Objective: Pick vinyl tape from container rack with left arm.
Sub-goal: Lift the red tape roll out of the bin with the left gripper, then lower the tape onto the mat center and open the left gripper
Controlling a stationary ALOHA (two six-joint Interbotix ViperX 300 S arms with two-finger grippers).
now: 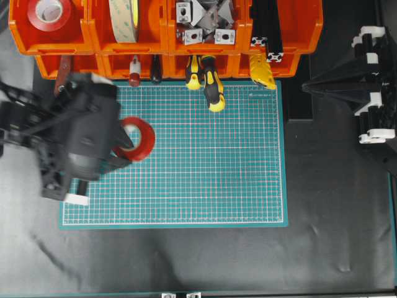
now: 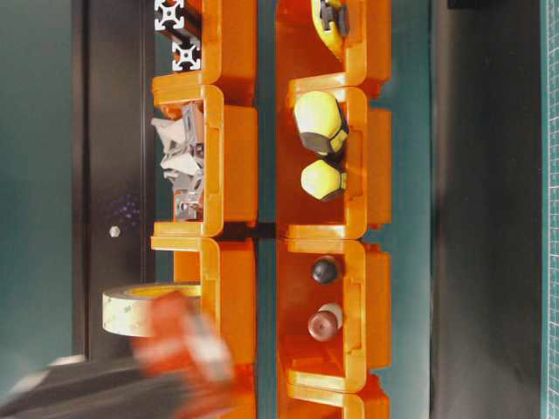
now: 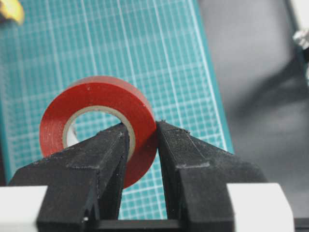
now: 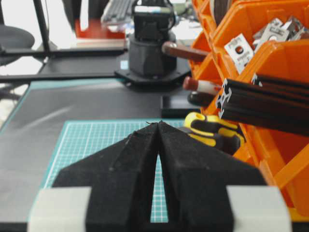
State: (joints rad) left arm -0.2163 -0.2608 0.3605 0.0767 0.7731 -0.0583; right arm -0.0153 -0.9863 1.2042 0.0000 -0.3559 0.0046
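Next, I release the vinyl tape from my left gripper just off the green mat's middle [image 1: 153, 179], away from the orange container rack.
The vinyl tape [image 1: 146, 137], a glossy red ring with an open centre, hangs over the left part of the green mat, clear of the orange container rack [image 1: 93, 34]. My left gripper [image 1: 127, 148] is shut on the ring's wall. In the left wrist view one finger passes through the hole and the other presses the outside of the tape [image 3: 96, 96], with the left gripper [image 3: 143, 126] pinching its right side. The table-level view shows the tape [image 2: 179, 336] only as a red blur. My right gripper [image 1: 305, 85] stays at the right, off the mat, its fingertips together [image 4: 158, 123].
The rack's top bins hold a red roll with a white core [image 1: 51, 12], a big cream roll [image 1: 124, 18], metal brackets [image 1: 205, 22] and black extrusions [image 1: 267, 31]. Yellow-and-black screwdrivers [image 1: 212, 87] stick out of the lower bins over the green cutting mat [image 1: 217, 186].
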